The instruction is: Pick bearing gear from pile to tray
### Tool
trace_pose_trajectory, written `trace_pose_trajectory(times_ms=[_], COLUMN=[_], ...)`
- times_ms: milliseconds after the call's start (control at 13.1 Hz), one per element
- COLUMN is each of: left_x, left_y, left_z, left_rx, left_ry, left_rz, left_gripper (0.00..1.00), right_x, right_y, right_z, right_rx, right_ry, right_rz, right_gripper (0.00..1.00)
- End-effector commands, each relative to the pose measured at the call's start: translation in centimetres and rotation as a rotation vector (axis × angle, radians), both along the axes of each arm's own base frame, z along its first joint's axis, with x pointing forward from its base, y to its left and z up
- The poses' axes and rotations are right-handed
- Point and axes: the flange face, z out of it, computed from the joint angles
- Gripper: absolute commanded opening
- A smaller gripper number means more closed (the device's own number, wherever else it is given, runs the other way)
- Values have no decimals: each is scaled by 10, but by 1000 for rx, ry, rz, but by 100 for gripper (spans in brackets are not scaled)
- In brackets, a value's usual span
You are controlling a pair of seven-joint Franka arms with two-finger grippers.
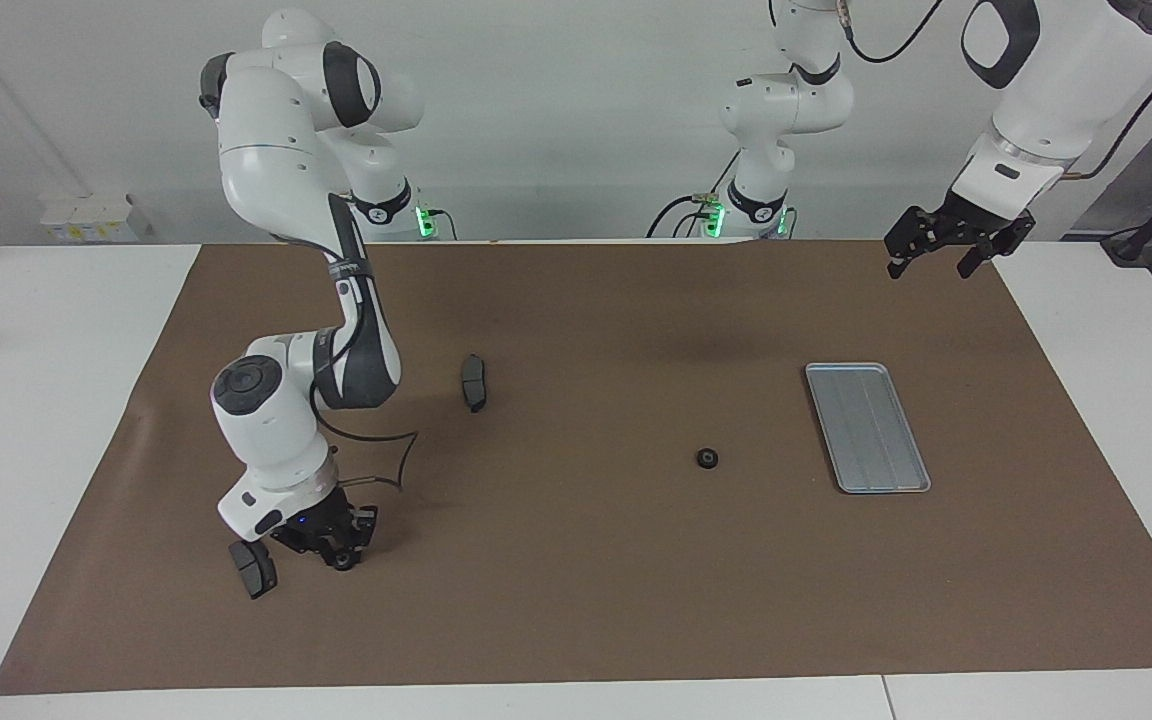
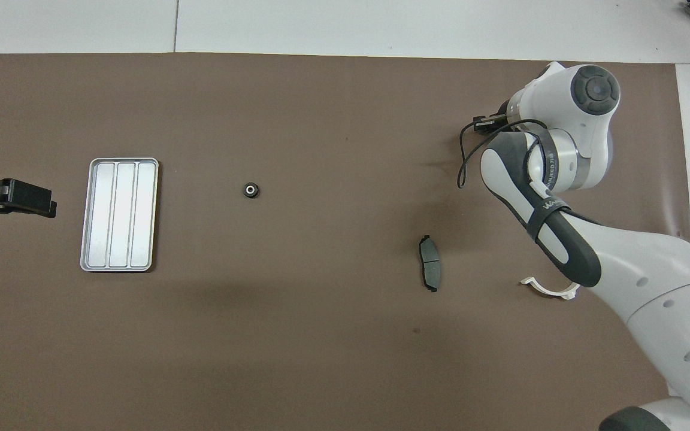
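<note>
The right gripper should release its bearing gear on the brown mat [image 2: 260,219], beside the lone black bearing gear.
The silver-grey ridged tray [image 1: 866,427] lies empty on the brown mat toward the left arm's end; it also shows in the overhead view [image 2: 119,214]. A small black bearing gear [image 1: 706,459] sits alone on the mat beside the tray [image 2: 251,190]. My right gripper [image 1: 341,553] is down at the mat toward the right arm's end, with a small round black part [image 1: 343,563] at its tips. In the overhead view the right arm hides that gripper. My left gripper [image 1: 941,255] is open and empty, raised over the mat's edge [image 2: 12,199].
A black brake pad [image 1: 254,568] lies right beside the right gripper. Another brake pad [image 1: 474,382] lies nearer to the robots, mid-mat [image 2: 429,263]. A white curved clip [image 2: 548,290] lies by the right arm.
</note>
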Motion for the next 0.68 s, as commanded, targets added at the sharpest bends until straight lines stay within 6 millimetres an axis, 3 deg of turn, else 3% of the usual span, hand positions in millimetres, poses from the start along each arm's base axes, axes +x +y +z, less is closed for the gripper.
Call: trace_pose_trajectory(times_ms=[0, 152, 304, 608], left_x=[-7, -7, -7, -7], left_y=[3, 3, 2, 3], left_z=[1, 1, 1, 1], left_rx=[18, 18, 18, 18], left_ry=[7, 7, 7, 7], left_rz=[5, 5, 4, 5], left_gripper=[100, 100, 100, 100], right_x=[-8, -16, -38, -88], right_y=[72, 136, 210, 309], right_z=[24, 48, 54, 57], right_rx=[26, 80, 161, 223], right_ry=[-41, -100, -178, -178], right_rz=[25, 32, 13, 58], right_gripper=[6, 6, 6, 6])
